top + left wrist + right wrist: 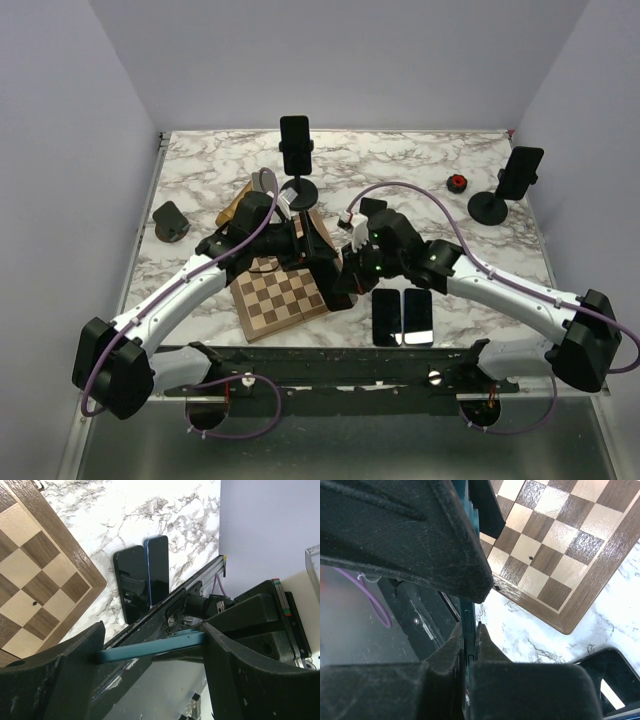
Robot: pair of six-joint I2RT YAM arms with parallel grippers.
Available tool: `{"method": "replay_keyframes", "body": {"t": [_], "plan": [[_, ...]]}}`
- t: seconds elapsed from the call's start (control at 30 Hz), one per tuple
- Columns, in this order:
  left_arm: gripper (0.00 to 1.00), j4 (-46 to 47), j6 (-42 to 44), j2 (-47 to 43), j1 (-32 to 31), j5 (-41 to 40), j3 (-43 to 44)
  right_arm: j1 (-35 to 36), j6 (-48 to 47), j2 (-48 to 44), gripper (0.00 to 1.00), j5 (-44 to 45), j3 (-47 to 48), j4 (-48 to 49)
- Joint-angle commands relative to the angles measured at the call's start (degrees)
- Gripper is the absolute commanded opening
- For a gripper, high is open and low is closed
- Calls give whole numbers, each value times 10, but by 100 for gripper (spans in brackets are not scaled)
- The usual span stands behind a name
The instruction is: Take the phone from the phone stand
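I need to use my right gripper to set the teal phone down on the marble point(438, 321) beside the flat phone that is farther from the chessboard.
A teal phone point(150, 650) is held between both grippers above the table's near middle, clear of any stand. My left gripper point(154, 637) is shut across its width, a finger on each long edge. My right gripper point(469, 630) is shut on its thin edge point(468, 620), pinching front and back. In the top view the two grippers meet, left point(318, 262) and right point(346, 280), and leave much of the phone's dark face in sight. A black phone point(295, 143) stands in a stand point(301, 192) at the back middle. Another phone point(521, 172) stands in a stand point(489, 207) at the back right.
Two phones point(402, 316) lie flat side by side at the near edge; they also show in the left wrist view point(142, 582). A chessboard point(275, 300) lies under the left arm. A dark object point(170, 222) sits at the left and a small red item point(457, 182) at the back right.
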Motion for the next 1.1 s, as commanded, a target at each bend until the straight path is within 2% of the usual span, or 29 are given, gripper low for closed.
{"method": "replay_keyframes", "body": {"t": [0.0, 0.13, 0.17, 0.4, 0.6, 0.83, 1.07], "plan": [[45, 27, -2, -7, -2, 34, 17, -8, 18, 25, 1, 48, 22, -64], [95, 4, 24, -20, 7, 5, 48, -8, 80, -10, 1, 109, 4, -115], [99, -3, 35, -24, 12, 0, 56, -8, 96, -21, 1, 132, 2, -140], [99, -108, 141, -51, 79, -38, 135, -9, 213, -24, 1, 327, 12, -413], [99, -155, 222, -74, 123, -57, 173, -11, 315, -41, 1, 406, 35, -553], [99, -154, 268, -81, 134, -42, 145, -35, 348, -12, 1, 420, -26, -561], [99, -136, 287, -104, 136, -43, 105, -65, 341, -5, 1, 425, -43, -535]]}}
